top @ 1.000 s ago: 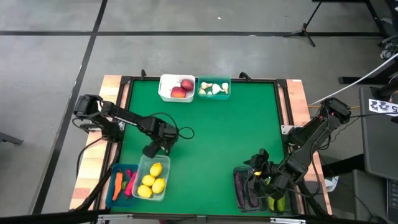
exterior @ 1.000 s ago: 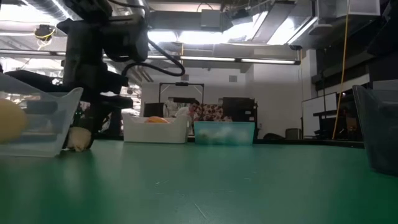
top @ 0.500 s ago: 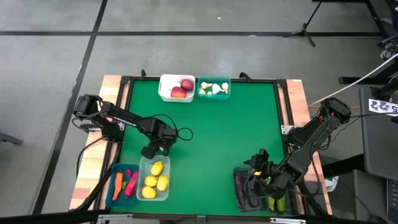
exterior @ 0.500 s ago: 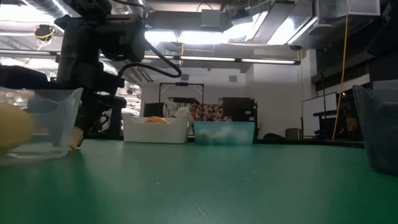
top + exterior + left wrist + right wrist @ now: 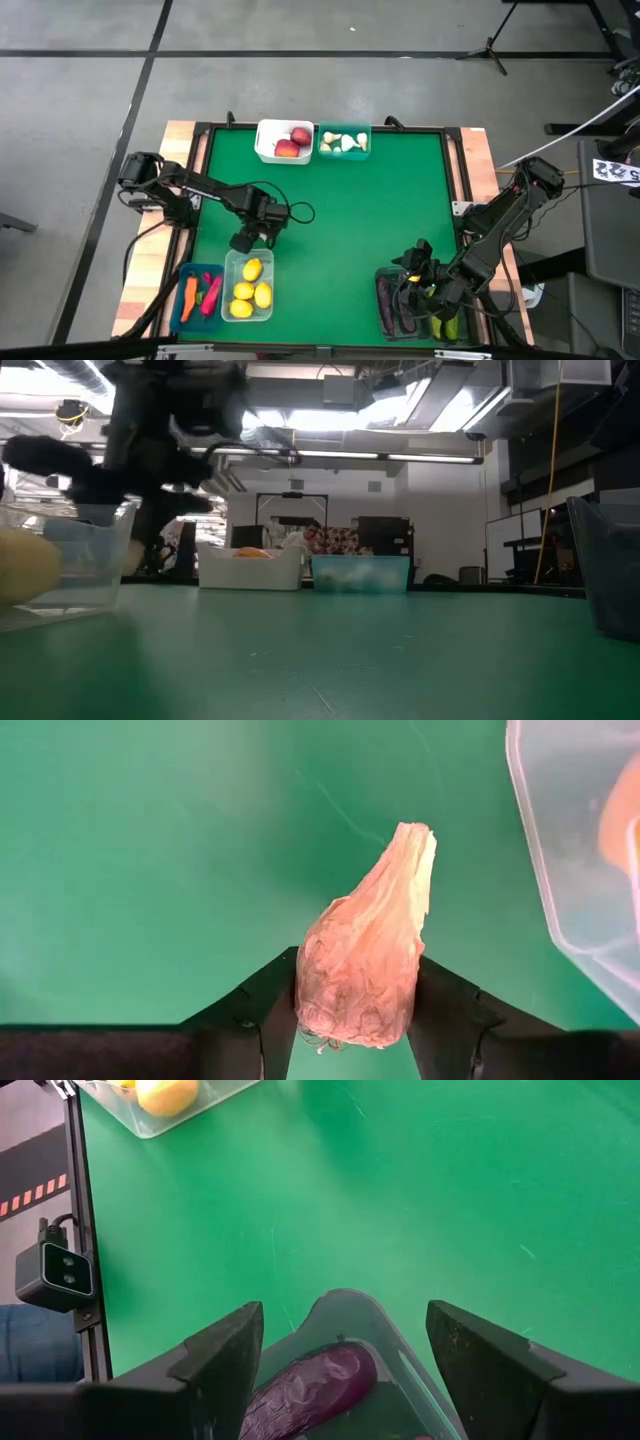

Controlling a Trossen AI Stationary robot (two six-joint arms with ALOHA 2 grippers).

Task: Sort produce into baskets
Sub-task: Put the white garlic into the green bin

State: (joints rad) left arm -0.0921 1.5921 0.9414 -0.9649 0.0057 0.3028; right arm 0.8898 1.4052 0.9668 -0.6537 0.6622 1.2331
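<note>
My left gripper needs to drop the garlic bulb in the teal bin (image 5: pixel 335 147), among the other garlic beside the white bin.
My left gripper (image 5: pixel 243 241) is shut on a pale white garlic bulb (image 5: pixel 365 960), just far of the clear pale green bin (image 5: pixel 248 285) that holds lemons. My right gripper (image 5: pixel 420 262) is open and empty above a smoky dark bin (image 5: pixel 345 1305) that holds a purple eggplant (image 5: pixel 310 1385). A white bin (image 5: pixel 283 141) with red apples and a teal bin (image 5: pixel 344 142) with garlic stand at the far edge. A blue bin (image 5: pixel 197 297) with carrots and chillies stands at the near left. My left gripper pinches the garlic bulb's fat root end (image 5: pixel 350 1010) between its two fingers (image 5: pixel 265 1015). The bulb's pointed tip (image 5: pixel 418 835) sticks out ahead of the fingers. The fingers come from above, pointing down. The bulb looks lifted a little off the green mat.
A second dark bin (image 5: pixel 452 322) with green produce stands at the near right, beside the eggplant bin. The middle of the green mat (image 5: pixel 350 215) is bare. A raised frame (image 5: pixel 452 175) runs round the mat. Cables (image 5: pixel 295 213) loop beside the left gripper.
My left gripper has risen with the garlic bulb, which lay on the mat beside the clear bin a second ago and now hangs higher. The clear bin of lemons has shifted a little to the right at its near end and turned squarer.
</note>
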